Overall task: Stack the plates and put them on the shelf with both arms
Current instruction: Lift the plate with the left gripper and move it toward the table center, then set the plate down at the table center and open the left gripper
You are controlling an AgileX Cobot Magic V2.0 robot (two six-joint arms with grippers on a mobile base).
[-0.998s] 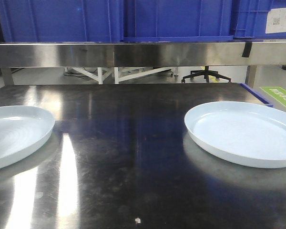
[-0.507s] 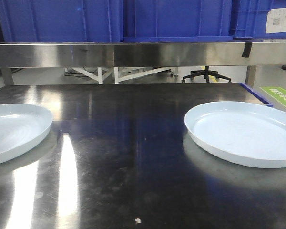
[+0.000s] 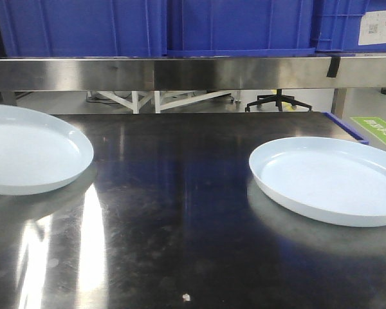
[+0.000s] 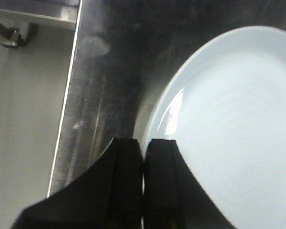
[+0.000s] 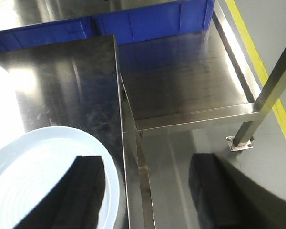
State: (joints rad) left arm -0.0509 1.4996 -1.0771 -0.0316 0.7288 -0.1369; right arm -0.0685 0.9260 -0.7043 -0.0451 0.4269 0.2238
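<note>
The plate in my left gripper, now hanging tilted above the table, will be let go on the bare dark steel table [image 3: 146,180], where I should set it close beside the other plate lying flat.
Two pale bluish-white plates show in the front view. The left plate [image 3: 32,151] hangs tilted just above the dark steel table [image 3: 180,212], partly cut off by the frame edge. In the left wrist view my left gripper [image 4: 144,143] is shut on that left plate's [image 4: 229,124] near rim, one finger inside and one outside. The right plate [image 3: 328,177] lies flat on the table. My right gripper [image 5: 148,160] is open wide, one finger [image 5: 86,191] over the right plate [image 5: 33,171], the other past the table's edge. Neither arm shows in the front view.
A steel shelf [image 3: 180,72] runs across above the table's back, carrying blue bins [image 3: 231,26]. Right of the table, the right wrist view shows a lower steel surface [image 5: 181,81], a blue bin [image 5: 148,21] and an upright steel post [image 5: 271,90].
The left plate has come up off the table and shifted right and back, now tilted. The right plate has not moved.
</note>
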